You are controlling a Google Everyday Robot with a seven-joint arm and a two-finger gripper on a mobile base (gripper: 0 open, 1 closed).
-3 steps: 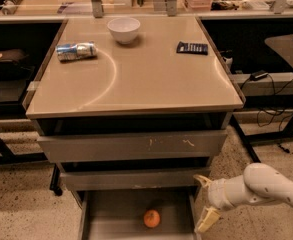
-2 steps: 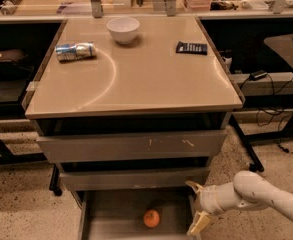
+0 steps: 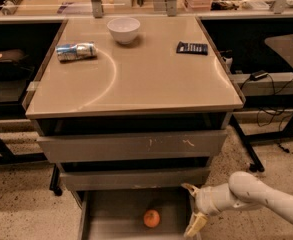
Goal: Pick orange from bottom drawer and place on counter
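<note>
I close next on the orange's side (image 3: pixel 157 218) toward the white arm, in the open bottom drawer.
The orange (image 3: pixel 151 218) lies on the floor of the open bottom drawer (image 3: pixel 113 211), near its middle. My gripper (image 3: pixel 191 207) is at the drawer's right rail, to the right of the orange and apart from it. Its yellowish fingers (image 3: pixel 196 225) are spread open with nothing between them. The white arm comes in from the lower right. The beige counter (image 3: pixel 151 79) with its curved arc mark is above the drawers.
On the counter are a white bowl (image 3: pixel 123 30), a crushed can on its side (image 3: pixel 76 51) and a dark flat packet (image 3: pixel 192 47). Two shut grey drawer fronts (image 3: pixel 131 146) sit above the open drawer. Dark desks and cables (image 3: pixel 266 79) flank the cabinet.
My gripper and arm have moved left and slightly down, closer to the drawer's right rail. The orange has not moved.
</note>
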